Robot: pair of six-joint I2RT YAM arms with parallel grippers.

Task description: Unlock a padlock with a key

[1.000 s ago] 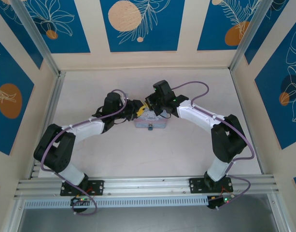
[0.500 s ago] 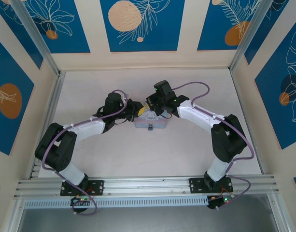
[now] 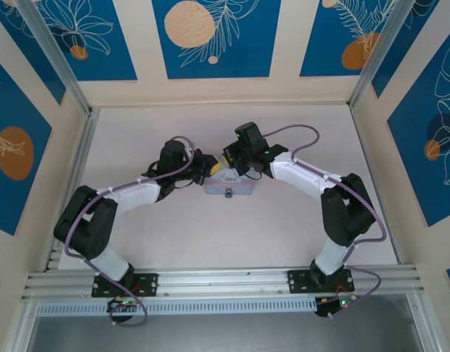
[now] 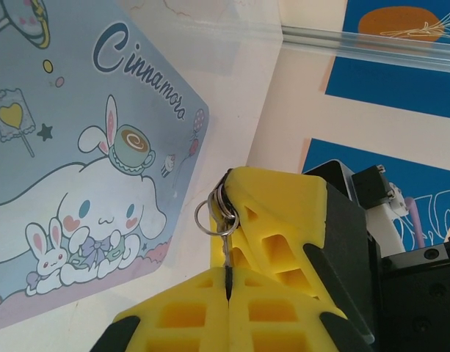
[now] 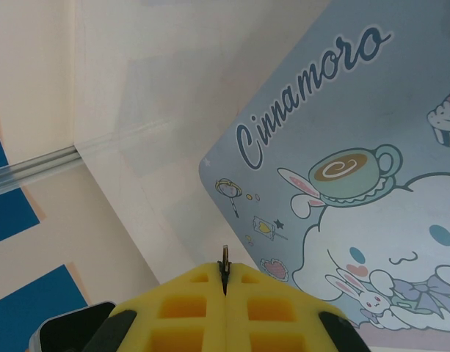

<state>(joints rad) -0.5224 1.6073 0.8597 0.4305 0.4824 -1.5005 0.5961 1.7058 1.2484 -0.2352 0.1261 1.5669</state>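
Next, I open my left gripper, which pinches only the lower end of the key's stem, and grip closer to the key ring (image 4: 226, 233) before my right gripper backs off.
The key (image 4: 227, 253) is a thin metal shaft hanging from a small key ring (image 4: 212, 215). My left gripper (image 4: 228, 271) is shut on the lower end of the shaft. The right gripper's yellow fingers (image 4: 283, 213) pinch a thin piece of metal. In the right wrist view my right gripper (image 5: 225, 273) is shut, with a sliver of metal (image 5: 225, 257) poking out between its tips. From above, the left gripper (image 3: 208, 167) and right gripper (image 3: 225, 160) meet over the back of the tin. The padlock (image 3: 228, 195) is a tiny dark piece at the tin's front edge.
The pale blue cartoon-printed tin (image 3: 238, 185) lies flat mid-table under both grippers; its lid shows in the left wrist view (image 4: 70, 132) and the right wrist view (image 5: 357, 169). Aluminium rails and blue-patterned walls (image 3: 217, 37) enclose the table.
My left gripper's fingers have closed onto the key shaft. Both arms have otherwise stayed almost still over the tin, the right one still pinching the thin piece of metal.
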